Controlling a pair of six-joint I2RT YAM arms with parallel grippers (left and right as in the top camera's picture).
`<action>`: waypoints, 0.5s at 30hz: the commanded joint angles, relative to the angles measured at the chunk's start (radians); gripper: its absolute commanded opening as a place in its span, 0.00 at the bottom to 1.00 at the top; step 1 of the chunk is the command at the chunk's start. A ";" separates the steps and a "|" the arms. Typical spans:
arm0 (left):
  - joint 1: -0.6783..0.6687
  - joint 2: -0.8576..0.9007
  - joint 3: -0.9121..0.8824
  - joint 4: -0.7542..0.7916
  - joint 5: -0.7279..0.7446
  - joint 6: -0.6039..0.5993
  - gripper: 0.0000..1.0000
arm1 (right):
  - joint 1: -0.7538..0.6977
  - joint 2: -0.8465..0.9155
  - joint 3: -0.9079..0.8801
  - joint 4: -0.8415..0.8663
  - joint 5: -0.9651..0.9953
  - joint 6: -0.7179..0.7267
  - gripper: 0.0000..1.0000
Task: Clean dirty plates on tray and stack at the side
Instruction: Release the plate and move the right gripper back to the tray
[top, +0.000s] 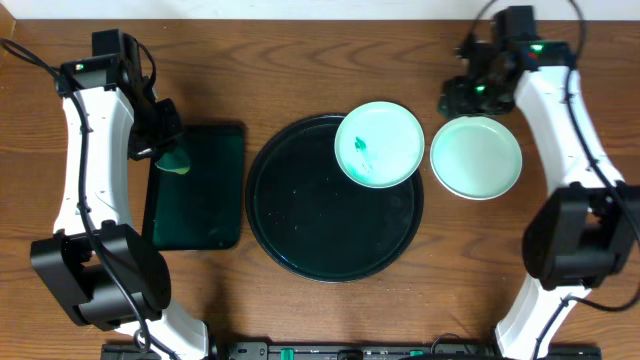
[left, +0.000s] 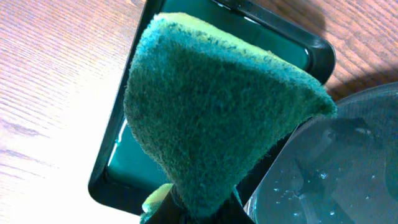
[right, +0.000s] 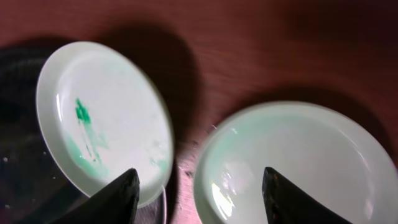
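My right gripper is going to close on the rim of the smeared mint plate (top: 419, 127) (right: 170, 151), at the side that faces the clean mint plate.
The large round black tray (top: 300, 235) lies mid-table. A pale mint plate with a green smear (top: 379, 143) rests on its upper right part, over the rim; it also shows in the right wrist view (right: 102, 118). A clean mint plate (top: 476, 157) sits on the table right of the tray and also shows in the right wrist view (right: 292, 162). No white plate is in view. My right gripper (top: 470, 92) (right: 199, 171) is open and empty, behind the gap between the two plates. My left gripper (top: 163, 148) (left: 199, 211) is shut on a green sponge (top: 176, 163) (left: 217, 106).
A rectangular dark tray (top: 200, 195) with a wet teal floor lies left of the round tray; the sponge hangs above its left edge. In the left wrist view this tray (left: 292, 46) sits behind the sponge, and the round tray's wet surface (left: 336, 168) is at the right.
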 joint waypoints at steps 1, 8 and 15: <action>0.000 -0.006 -0.021 0.005 -0.011 0.021 0.07 | 0.031 0.088 0.005 0.025 -0.035 -0.086 0.59; 0.000 -0.006 -0.023 0.008 -0.011 0.021 0.07 | 0.050 0.193 0.005 0.057 -0.166 -0.170 0.55; 0.000 -0.006 -0.023 0.008 -0.011 0.021 0.07 | 0.055 0.207 0.004 0.098 -0.187 -0.169 0.47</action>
